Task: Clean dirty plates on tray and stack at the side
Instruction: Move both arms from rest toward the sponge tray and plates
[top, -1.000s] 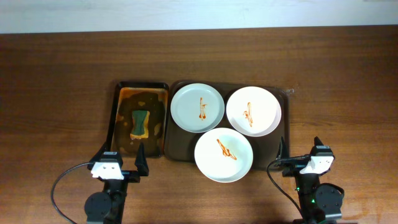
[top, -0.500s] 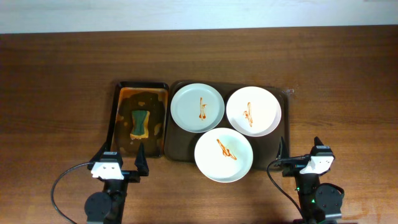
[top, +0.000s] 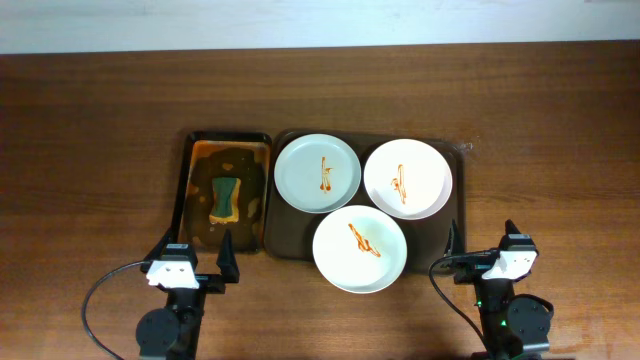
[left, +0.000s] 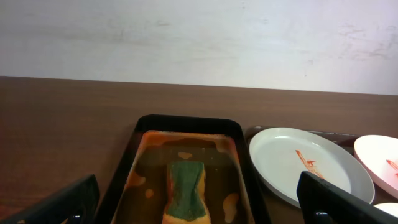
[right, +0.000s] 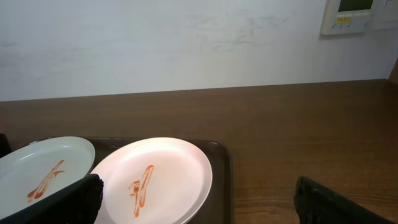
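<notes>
The dirty plates need wiping, so my left gripper should grip the green-yellow sponge in the black tray at its narrow middle (top: 225, 200) (left: 188, 194).
Three white plates lie on the dark brown tray (top: 285, 243), each with an orange-red sauce squiggle: back left (top: 318, 173), back right (top: 407, 178), front middle (top: 359, 249). My left gripper (top: 195, 250) is open and empty near the front table edge, just in front of the black tray. In the left wrist view the back left plate (left: 309, 173) lies to the right, partly behind the right finger. My right gripper (top: 480, 236) is open and empty, in front of the brown tray's right end. The right wrist view (right: 196, 199) shows the back right plate (right: 152, 180) and part of the back left plate (right: 43, 168).
A smaller black tray (top: 197, 150) with yellowish stains holds a green-yellow sponge (top: 225, 197), left of the brown tray; both show in the left wrist view, tray (left: 186, 123) and sponge (left: 186, 190). Bare wood tabletop (top: 90, 170) stretches left and right (top: 560, 170).
</notes>
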